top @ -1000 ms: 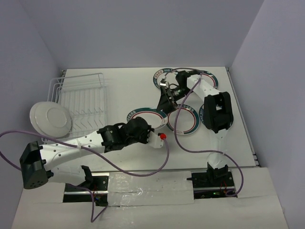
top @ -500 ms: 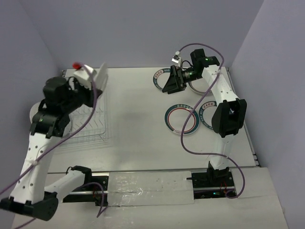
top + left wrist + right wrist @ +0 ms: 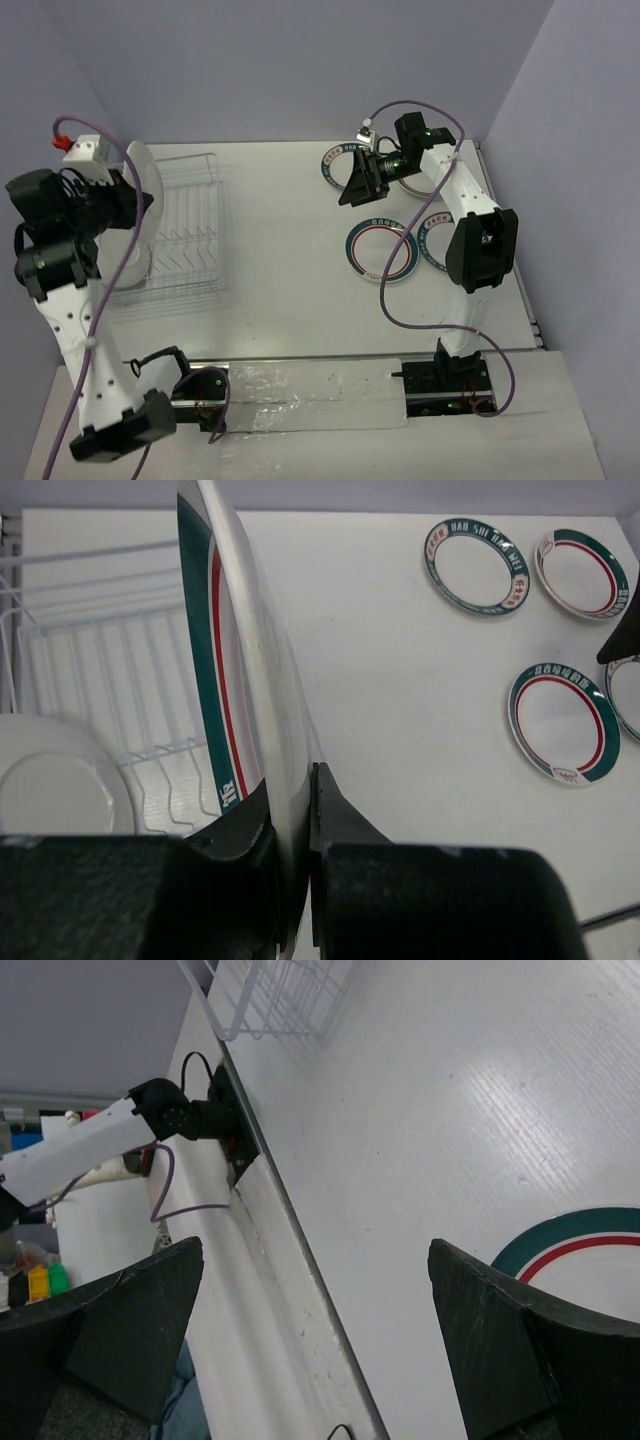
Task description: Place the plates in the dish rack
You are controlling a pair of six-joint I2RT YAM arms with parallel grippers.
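My left gripper will let go of the teal-rimmed plate in the dish rack slot (image 3: 122, 249) (image 3: 120, 772) next to the plain white plate. It is held on edge above the rack now.
My left gripper (image 3: 290, 790) is shut on the rim of a teal-rimmed plate (image 3: 225, 660), held on edge above the left side of the white wire dish rack (image 3: 120, 680). From above, that plate (image 3: 143, 185) hangs over the dish rack (image 3: 185, 225). A plain white plate (image 3: 50, 790) leans in the rack's left end. Several teal-rimmed plates lie flat on the table, among them one at the back (image 3: 340, 165) and one in the middle (image 3: 382, 250). My right gripper (image 3: 352, 183) hovers open over the back plate. A plate rim (image 3: 580, 1225) shows by my right gripper (image 3: 315, 1260).
Grey walls close in the table at the back and both sides. A purple cable (image 3: 400, 270) loops over the middle plate. The right arm's forearm (image 3: 470, 240) covers part of a plate at the right. The table's near edge (image 3: 300, 1270) runs far in front of my right gripper.
My left arm lifted a plate from the middle of the table and carried it up and left over the rack. My right gripper opened wider and moved back from the middle of the table toward the back plates.
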